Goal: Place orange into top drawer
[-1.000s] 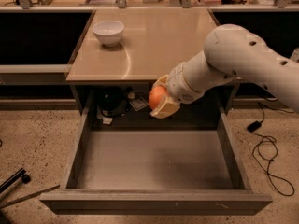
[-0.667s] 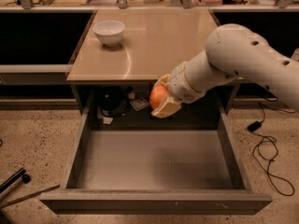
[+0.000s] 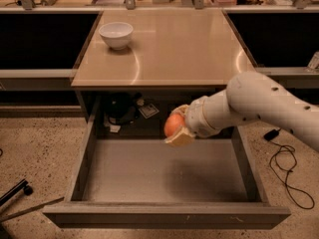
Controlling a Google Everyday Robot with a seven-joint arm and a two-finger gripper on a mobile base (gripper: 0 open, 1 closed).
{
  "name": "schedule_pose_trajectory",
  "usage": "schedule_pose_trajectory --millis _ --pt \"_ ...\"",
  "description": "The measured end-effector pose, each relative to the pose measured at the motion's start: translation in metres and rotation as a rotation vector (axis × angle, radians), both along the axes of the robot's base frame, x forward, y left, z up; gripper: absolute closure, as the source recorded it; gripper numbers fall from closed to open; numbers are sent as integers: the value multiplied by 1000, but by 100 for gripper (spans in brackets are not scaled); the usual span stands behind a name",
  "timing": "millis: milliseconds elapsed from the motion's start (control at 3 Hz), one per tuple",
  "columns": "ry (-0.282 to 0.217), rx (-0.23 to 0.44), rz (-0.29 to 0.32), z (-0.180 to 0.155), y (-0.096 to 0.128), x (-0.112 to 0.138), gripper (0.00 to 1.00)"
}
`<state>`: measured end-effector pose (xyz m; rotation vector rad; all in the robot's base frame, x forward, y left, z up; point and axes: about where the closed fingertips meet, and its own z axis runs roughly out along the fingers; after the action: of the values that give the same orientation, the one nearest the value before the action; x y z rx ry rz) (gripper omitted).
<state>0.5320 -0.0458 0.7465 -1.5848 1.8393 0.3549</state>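
My gripper is to set the orange down. It will let go of it on the flat grey bottom of the top drawer (image 3: 162, 158), halfway across, toward the back.
The orange (image 3: 173, 124) is held in my gripper (image 3: 178, 127), whose fingers are shut around it. The white arm reaches in from the right. The gripper hangs over the back middle of the top drawer (image 3: 164, 171), above its flat grey bottom and below the front edge of the tan tabletop (image 3: 164, 49). The drawer is pulled wide open toward the camera, its long front panel (image 3: 167, 217) nearest. Nothing lies in the drawer.
A white bowl (image 3: 116, 35) stands on the tabletop at the back left. Dark objects and a tag sit in the cavity behind the drawer (image 3: 122, 111). A black cable (image 3: 286, 168) lies on the speckled floor at right. A dark bar (image 3: 15, 193) lies at lower left.
The gripper with the orange has dropped lower, from the tabletop's front edge to over the back of the open drawer.
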Motion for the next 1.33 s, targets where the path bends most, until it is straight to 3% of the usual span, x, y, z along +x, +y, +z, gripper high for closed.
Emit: schedule_pose_trajectory --millis 333,667,1000,1333 --pt "35 61 -27 -51 12 4 100" --pt "105 94 -34 -107 28 10 100" --pt "167 103 -43 -140 34 -1 100" --pt "182 109 -49 -144 34 -5 100"
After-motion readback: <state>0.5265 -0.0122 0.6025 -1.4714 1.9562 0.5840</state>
